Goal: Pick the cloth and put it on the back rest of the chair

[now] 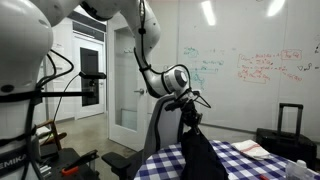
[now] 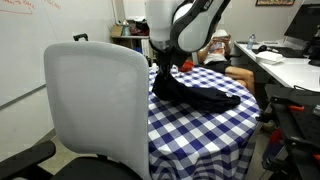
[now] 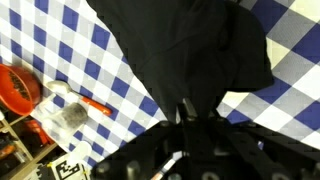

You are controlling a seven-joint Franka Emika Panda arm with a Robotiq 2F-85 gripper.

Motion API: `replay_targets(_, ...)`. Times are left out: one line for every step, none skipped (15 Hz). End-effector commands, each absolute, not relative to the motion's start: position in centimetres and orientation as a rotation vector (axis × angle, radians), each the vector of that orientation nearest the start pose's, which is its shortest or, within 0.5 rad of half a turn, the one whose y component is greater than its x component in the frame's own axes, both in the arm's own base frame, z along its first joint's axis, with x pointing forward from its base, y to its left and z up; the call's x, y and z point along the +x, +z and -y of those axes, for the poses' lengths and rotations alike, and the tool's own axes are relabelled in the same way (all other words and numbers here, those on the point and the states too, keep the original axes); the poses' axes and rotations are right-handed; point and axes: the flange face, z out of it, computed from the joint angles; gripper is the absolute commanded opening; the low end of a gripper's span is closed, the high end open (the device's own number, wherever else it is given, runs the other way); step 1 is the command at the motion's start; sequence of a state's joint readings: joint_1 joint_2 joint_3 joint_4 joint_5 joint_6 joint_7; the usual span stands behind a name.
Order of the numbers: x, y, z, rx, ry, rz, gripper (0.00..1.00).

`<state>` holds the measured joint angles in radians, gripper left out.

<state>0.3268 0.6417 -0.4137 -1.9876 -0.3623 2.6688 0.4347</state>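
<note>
Next, my gripper lets go of the black cloth over the top edge of the chair's back rest (image 1: 181,105), next to the checked table.
A black cloth (image 2: 200,93) hangs from my gripper (image 2: 163,67), its lower part still draped on the blue-and-white checked table (image 2: 190,125). In an exterior view the cloth (image 1: 200,150) drops in a tall fold below the gripper (image 1: 190,102). In the wrist view the cloth (image 3: 190,50) fills the middle, pinched between the fingers (image 3: 187,112). The chair's light grey back rest (image 2: 95,100) stands near the camera, beside the table; it also shows as a thin upright (image 1: 158,128) to the left of the cloth.
An orange-handled tool (image 3: 20,88) and a clear container (image 3: 68,115) lie on the checked table. A desk with monitors (image 2: 285,45) stands behind. A whiteboard wall (image 1: 240,70) and a black suitcase (image 1: 288,135) are at the back.
</note>
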Motion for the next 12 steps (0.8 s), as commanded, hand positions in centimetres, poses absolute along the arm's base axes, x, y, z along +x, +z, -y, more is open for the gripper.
replay_targets(58.0, 24.1, 4.2, -3.469, -0.284, -0.421, 0.05)
replay_targets(57.4, 26.1, 4.4, -3.446, -0.291, -0.478, 0.05)
replay_targets(56.7, 27.9, 4.6, -3.421, -0.297, -0.523, 0.05)
replay_targets(56.0, 29.8, 4.7, -3.384, -0.301, -0.578, 0.05)
replay_targets(55.4, 31.8, 4.9, -3.359, -0.321, -0.62, 0.04)
replay_targets(55.1, 34.4, 5.2, -3.354, -0.374, -0.662, 0.04)
replay_targets(54.8, 36.4, 5.5, -3.341, -0.41, -0.702, 0.04)
replay_targets(54.7, 38.6, 5.6, -3.325, -0.453, -0.746, 0.04)
replay_targets(54.5, 40.6, 5.8, -3.311, -0.492, -0.78, 0.04)
replay_targets(54.6, 42.7, 6.0, -3.296, -0.542, -0.812, 0.04)
replay_targets(54.6, 44.7, 6.2, -3.279, -0.587, -0.841, 0.04)
replay_targets(54.7, 46.7, 6.4, -3.257, -0.632, -0.867, 0.04)
